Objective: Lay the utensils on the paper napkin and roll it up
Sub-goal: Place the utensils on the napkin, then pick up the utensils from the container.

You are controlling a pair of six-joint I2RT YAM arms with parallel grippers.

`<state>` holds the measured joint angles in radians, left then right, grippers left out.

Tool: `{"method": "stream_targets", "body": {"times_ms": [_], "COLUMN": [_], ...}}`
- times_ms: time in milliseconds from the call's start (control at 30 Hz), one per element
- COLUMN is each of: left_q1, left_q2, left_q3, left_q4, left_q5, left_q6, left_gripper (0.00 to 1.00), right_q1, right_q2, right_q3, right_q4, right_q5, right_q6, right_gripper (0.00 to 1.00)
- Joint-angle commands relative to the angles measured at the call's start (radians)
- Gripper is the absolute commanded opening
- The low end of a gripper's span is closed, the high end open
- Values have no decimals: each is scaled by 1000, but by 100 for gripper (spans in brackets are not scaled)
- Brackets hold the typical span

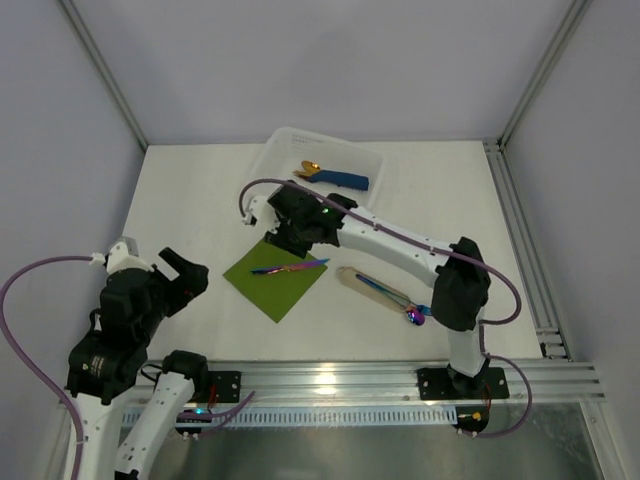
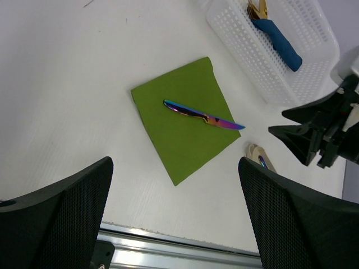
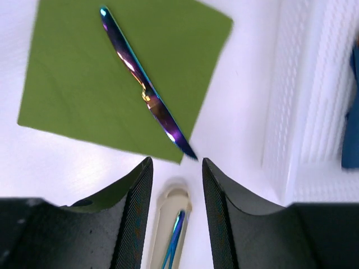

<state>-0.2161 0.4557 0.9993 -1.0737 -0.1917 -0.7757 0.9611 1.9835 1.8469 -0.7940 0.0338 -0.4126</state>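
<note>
I need to next move my right gripper to the beige rest and grip the rainbow spoon's handle on the thin part (image 1: 400,302) near its purple bowl.
The olive-green paper napkin (image 1: 262,284) (image 2: 168,140) (image 3: 73,84) lies flat on the table. One iridescent knife (image 1: 290,267) (image 2: 202,115) (image 3: 143,87) rests across it, its blade tip poking past the napkin's edge. More rainbow utensils (image 1: 395,297) (image 3: 175,235) lie on a beige oblong rest (image 1: 358,280) to the right. My right gripper (image 1: 285,235) (image 3: 176,162) hovers above the napkin's far corner, open, nothing between its fingers. My left gripper (image 1: 185,275) (image 2: 174,168) stands wide open and empty at the near left, short of the napkin.
A white plastic basket (image 1: 285,150) (image 2: 247,50) (image 3: 291,112) sits at the back, holding gold cutlery rolled in blue (image 1: 340,180) (image 2: 280,42). The aluminium rail (image 1: 400,375) runs along the near edge. The right arm stretches across the table's middle.
</note>
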Motion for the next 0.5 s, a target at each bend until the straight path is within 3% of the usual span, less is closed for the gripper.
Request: {"method": "stream_targets", "body": {"times_ms": [0, 100, 300, 467], "left_q1": [-2, -2, -2, -2], "left_q2": [-3, 9, 54, 63], "left_q3": [1, -8, -13, -16], "left_q4": [0, 17, 44, 69], "left_q5": [23, 40, 84, 89], "left_q6": [21, 29, 29, 32], "left_gripper": [94, 94, 94, 94], "right_q1": [-39, -90, -214, -283], "right_q2": [-191, -322, -426, -420], "right_q3": [-178, -329, -581, -698], "right_q4": [78, 78, 45, 52], "right_q5": [146, 196, 204, 137], "right_q6": [207, 303, 382, 356], "right_gripper": [44, 44, 43, 31]}}
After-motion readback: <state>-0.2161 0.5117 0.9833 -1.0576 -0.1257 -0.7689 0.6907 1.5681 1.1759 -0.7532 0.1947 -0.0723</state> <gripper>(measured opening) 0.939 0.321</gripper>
